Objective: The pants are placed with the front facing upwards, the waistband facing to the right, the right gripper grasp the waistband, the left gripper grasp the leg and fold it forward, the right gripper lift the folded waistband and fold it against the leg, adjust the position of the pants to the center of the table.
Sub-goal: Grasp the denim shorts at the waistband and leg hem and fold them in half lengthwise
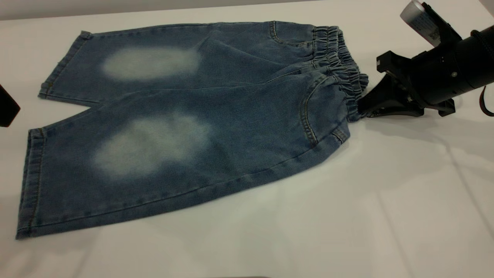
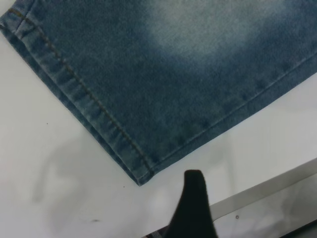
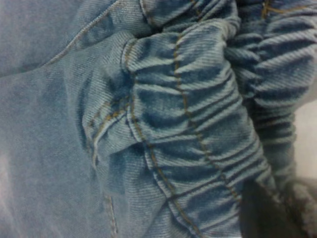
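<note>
Next, my left gripper closes on the outer hem corner [image 1: 35, 226] [image 2: 151, 167] of the near leg of the pants, where that hem meets the long seam along the side.
The pants [image 1: 185, 127] lie flat on the table [image 1: 386, 212], front up, with a pale patch on each knee and both legs pointing left. The waistband [image 1: 343, 73] is gathered at the right end. My right gripper [image 1: 362, 109] is at the near end of the waistband, its jaws closed to a point on the ruffled denim. In the right wrist view the waistband [image 3: 198, 124] fills the picture, with a dark finger [image 3: 260, 213] over the fabric at the lower right. My left gripper [image 1: 7, 106] hangs at the far left edge. Its one visible finger [image 2: 194, 198] is just off the hem corner of the leg [image 2: 143, 173], touching nothing.
White tabletop surrounds the pants on every side, widest in front and to the right. In the left wrist view the table's edge [image 2: 267, 186] runs close behind the finger.
</note>
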